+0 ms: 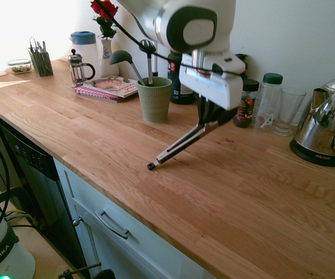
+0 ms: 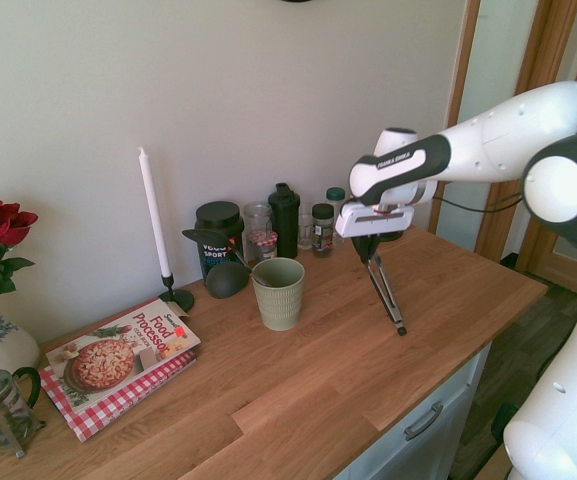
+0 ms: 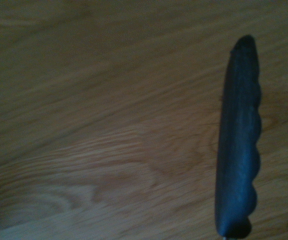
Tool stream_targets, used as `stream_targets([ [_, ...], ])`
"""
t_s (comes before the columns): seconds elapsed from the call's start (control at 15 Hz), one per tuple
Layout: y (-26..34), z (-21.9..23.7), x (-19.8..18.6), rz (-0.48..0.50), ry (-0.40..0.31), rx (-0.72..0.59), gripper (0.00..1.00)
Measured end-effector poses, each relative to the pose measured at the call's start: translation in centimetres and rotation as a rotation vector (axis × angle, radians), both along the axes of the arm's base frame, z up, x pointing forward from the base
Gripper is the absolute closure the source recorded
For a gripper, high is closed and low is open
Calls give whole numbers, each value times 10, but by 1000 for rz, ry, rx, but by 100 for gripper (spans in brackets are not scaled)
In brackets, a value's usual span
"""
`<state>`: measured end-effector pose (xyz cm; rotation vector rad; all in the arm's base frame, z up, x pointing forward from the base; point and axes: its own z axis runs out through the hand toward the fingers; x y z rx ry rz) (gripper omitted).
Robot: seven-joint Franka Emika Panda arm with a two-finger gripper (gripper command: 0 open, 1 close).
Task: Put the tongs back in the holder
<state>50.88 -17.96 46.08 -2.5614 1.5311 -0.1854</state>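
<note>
I will use my gripper to set the tongs down inside the sage-green ribbed holder [image 2: 277, 277], beside the dark ladle and slotted spoon.
My gripper [image 1: 211, 119] is shut on the tongs [image 1: 182, 145] near their black tips. They slant down from the fingers, with the small end knob [image 1: 151, 166] low at the wooden worktop [image 1: 231, 197]. The second exterior view shows the same grip [image 2: 370, 250], the tongs [image 2: 386, 295] hanging down toward the counter. The sage-green ribbed holder [image 1: 155, 99] stands upright a short way to the left of the gripper, with a dark ladle [image 1: 122, 57] and a slotted spoon [image 1: 148, 46] in it. In the wrist view a dark scalloped tong tip [image 3: 238, 145] crosses the wood.
Jars and bottles [image 1: 248, 102], a glass [image 1: 287, 110] and a steel kettle [image 1: 327, 131] line the wall to the right. A cookbook [image 1: 110, 87], a French press [image 1: 78, 68], a vase of roses [image 1: 105, 35] and a small cutlery box [image 1: 40, 63] stand to the left. A candle [image 2: 154, 220] stands by the wall.
</note>
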Motion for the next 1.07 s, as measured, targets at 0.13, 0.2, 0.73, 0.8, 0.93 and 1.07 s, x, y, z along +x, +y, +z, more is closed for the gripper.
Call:
stream_targets([
  [0.13,22,66,-10,57,-40,11,100],
  [0.2,34,96,-14,84,-66,10,100],
  [0.73,160,254,-27,358,-263,4,100],
  [0.8,173,259,-27,375,-276,-1,100],
  [0.93,194,255,-17,391,-293,-24,100],
  [1.07,212,238,-1,391,-298,-55,100],
])
